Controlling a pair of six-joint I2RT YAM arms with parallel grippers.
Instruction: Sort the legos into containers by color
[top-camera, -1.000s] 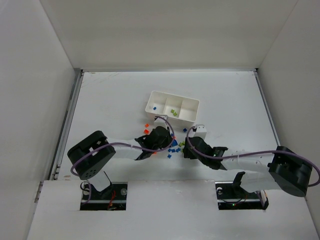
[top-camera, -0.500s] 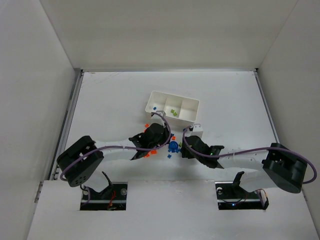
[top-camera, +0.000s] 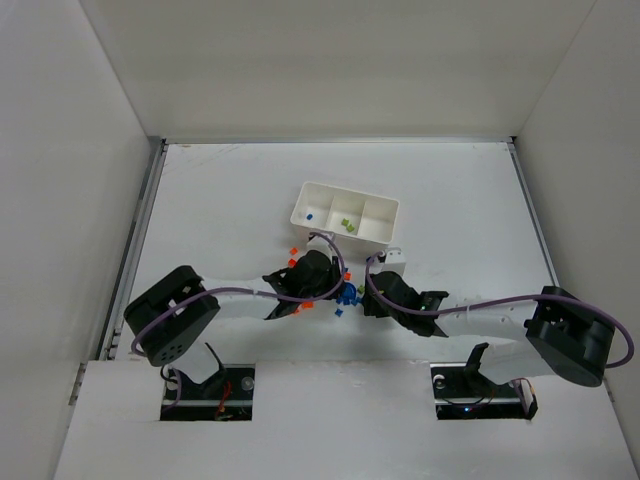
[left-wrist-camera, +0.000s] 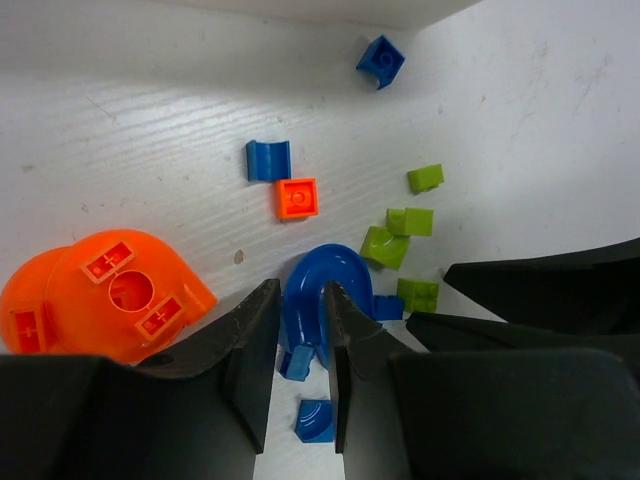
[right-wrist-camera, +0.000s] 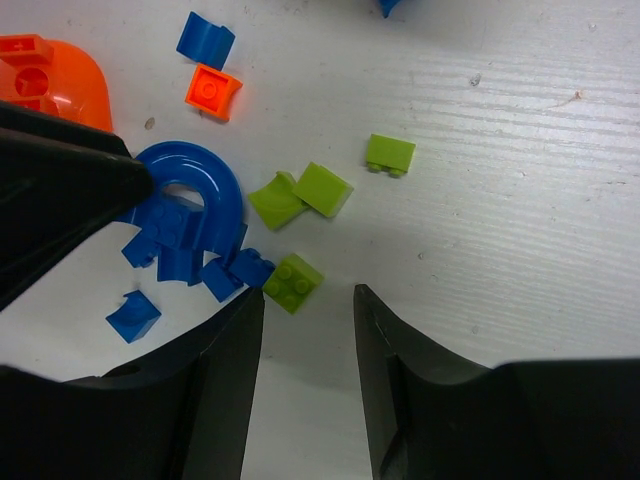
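Next, my left gripper opens, backs off and pinches the blue arch's curved side (left-wrist-camera: 304, 272), because a small blue brick crowds the blue arch's leg between its fingers.
The larger blue piece (left-wrist-camera: 335, 275), a curved arch, lies on the table among small blue bricks (left-wrist-camera: 300, 362); it also shows in the right wrist view (right-wrist-camera: 215, 180). My left gripper (left-wrist-camera: 300, 292) (top-camera: 335, 285) has its jaws closed against one leg of the arch. The larger orange piece (left-wrist-camera: 110, 290) lies just left of it. My right gripper (right-wrist-camera: 307, 295) (top-camera: 368, 290) is open and empty, with a lime green brick (right-wrist-camera: 293, 281) just off its left fingertip. Other green bricks (right-wrist-camera: 322, 188) and an orange brick (right-wrist-camera: 212, 88) lie beyond. The white tray (top-camera: 350, 191) holds a blue brick (top-camera: 310, 214) in its left compartment and green ones (top-camera: 346, 223) in the middle.
Both grippers meet close together over the brick pile in front of the tray. Small orange bricks (top-camera: 293, 251) lie left of the pile. Another blue brick (left-wrist-camera: 381, 60) lies farther out near the tray wall. White walls enclose the table on three sides.
My left gripper pulled back to the left, then moved right again onto the blue arch. My right arm moved a little left and has since stayed still.
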